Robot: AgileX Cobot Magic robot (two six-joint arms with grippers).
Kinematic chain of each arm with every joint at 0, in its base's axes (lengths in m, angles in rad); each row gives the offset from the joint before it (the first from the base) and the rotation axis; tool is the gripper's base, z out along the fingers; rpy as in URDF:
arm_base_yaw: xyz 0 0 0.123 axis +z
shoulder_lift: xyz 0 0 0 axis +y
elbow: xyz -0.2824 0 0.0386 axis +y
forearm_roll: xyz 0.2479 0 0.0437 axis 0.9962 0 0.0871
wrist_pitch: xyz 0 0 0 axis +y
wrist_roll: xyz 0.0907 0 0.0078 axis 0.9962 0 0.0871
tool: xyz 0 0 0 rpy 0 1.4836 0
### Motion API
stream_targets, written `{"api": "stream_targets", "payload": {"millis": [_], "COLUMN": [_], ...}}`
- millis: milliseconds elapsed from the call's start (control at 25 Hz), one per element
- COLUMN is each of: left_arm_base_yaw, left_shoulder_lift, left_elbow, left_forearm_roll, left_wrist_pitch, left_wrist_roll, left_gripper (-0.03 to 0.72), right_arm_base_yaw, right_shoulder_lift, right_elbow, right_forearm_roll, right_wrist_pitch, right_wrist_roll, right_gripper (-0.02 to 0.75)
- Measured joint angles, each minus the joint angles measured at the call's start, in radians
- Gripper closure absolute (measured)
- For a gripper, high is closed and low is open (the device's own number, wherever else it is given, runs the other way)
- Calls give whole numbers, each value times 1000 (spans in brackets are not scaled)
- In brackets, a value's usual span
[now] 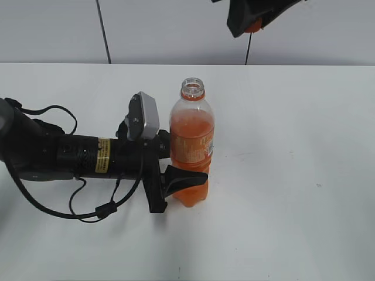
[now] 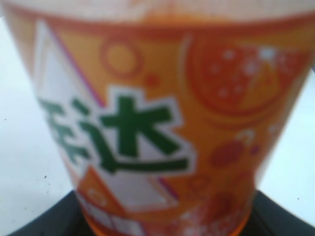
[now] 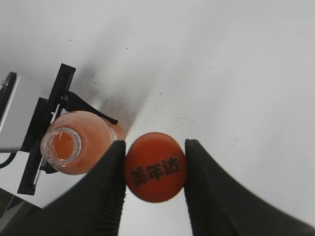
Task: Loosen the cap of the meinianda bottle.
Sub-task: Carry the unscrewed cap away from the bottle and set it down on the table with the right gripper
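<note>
The robot's right gripper will set the orange cap, now held high above the bottle, down on the table [image 1: 289, 159] [image 3: 223, 149] by the small speck, across the bottle from the left gripper.
The meinianda bottle [image 1: 191, 143] stands upright on the white table, its mouth open with no cap on it. My left gripper [image 1: 179, 170] is shut on its lower body from the left; the label fills the left wrist view [image 2: 157, 123]. My right gripper [image 1: 253, 23] is high above the bottle at the top edge of the exterior view, shut on the orange cap [image 3: 155, 167], which shows dark characters on top. In the right wrist view the open bottle mouth [image 3: 63, 143] lies to the left of the cap.
The white table [image 1: 293, 175] spreads around the bottle, with a pale wall behind. The left arm and its cables [image 1: 58, 158] lie across the table's left side.
</note>
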Motion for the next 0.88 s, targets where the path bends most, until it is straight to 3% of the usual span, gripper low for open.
{"api": "stream_targets", "payload": {"millis": [120,280,440,640,880], "left_arm_base_yaw": [0,0,0,0,0], "left_shoulder_lift": [0,0,0,0,0], "left_elbow": [0,0,0,0,0], "left_forearm_roll": [-1,-1,-1,-1,-3], "left_wrist_pitch": [0,0,0,0,-2], "left_wrist_roll": [0,0,-1,-1,-1], "left_gripper": [295,295,295,295,295], "right_arm_base_yaw": [-43,-196,-348,-461,-478], "right_shoulder_lift": [0,-6,-51,-114,-64], "right_elbow": [0,24,165,462,767], "right_forearm_roll": [32,98,98,185,199], "right_wrist_pitch": [0,0,-35,-290,-638], "right_wrist_roll": [15,-42,-68,-103,-107], "right_gripper": [467,467,467,467,468]}}
